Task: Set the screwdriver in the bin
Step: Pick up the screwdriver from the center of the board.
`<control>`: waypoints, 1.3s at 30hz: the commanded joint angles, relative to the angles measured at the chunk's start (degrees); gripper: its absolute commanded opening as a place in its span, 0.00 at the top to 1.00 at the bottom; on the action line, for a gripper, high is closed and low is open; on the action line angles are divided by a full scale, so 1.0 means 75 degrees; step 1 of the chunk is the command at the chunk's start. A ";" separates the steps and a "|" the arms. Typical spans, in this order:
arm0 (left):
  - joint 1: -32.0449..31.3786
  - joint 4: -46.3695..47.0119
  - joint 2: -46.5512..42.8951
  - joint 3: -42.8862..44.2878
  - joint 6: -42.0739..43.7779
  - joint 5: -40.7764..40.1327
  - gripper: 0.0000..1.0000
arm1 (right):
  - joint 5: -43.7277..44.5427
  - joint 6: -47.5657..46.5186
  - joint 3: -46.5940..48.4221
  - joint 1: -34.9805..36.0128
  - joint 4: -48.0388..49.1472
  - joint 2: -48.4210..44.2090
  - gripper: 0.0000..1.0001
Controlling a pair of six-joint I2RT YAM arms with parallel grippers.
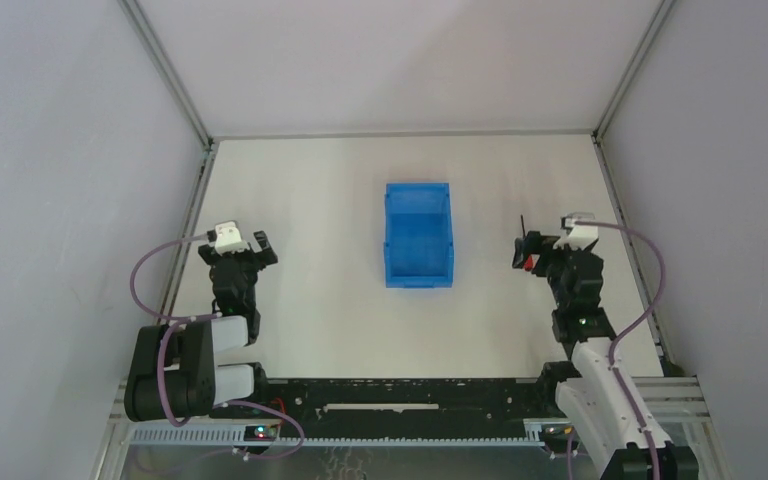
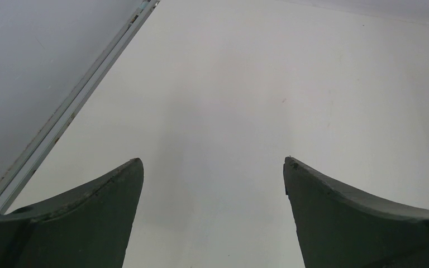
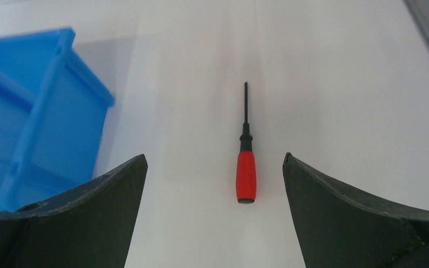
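Observation:
Next, I close my right gripper on the front of the screwdriver's red handle (image 1: 529, 260) (image 3: 246, 162), just behind the spot where the red meets the black neck.
The screwdriver (image 3: 246, 174), with a red handle and a thin black shaft, lies flat on the white table, its shaft pointing away from me. My right gripper (image 3: 214, 162) is open and hovers over it. The handle lies between the two fingers, nearer the right one, and touches neither. In the top view the screwdriver (image 1: 529, 262) shows under the right gripper (image 1: 538, 250), right of the blue bin (image 1: 418, 272). The bin (image 3: 33, 128) stands open-topped at the left of the right wrist view. My left gripper (image 2: 213, 162) is open over bare table, far left of the bin (image 1: 240, 252).
Grey walls with metal frame rails (image 1: 203, 175) enclose the white table on the left, back and right. A rail (image 2: 67, 109) runs close by the left gripper. The arms' bases and a black bar (image 1: 400, 395) sit at the near edge.

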 commanded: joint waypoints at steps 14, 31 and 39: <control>-0.0044 0.0245 -0.0094 0.0328 0.0122 -0.0059 0.00 | 0.1421 0.1686 0.5192 0.0117 -0.6789 0.1999 0.00; -0.0051 0.0245 -0.0094 0.0333 0.0122 -0.0060 0.00 | 0.1149 0.0920 0.6438 0.0346 -0.7400 0.4096 0.00; -0.0053 0.0245 -0.0094 0.0330 0.0128 -0.0059 0.00 | 0.0985 0.0603 0.6435 0.0296 -0.6770 0.5449 0.01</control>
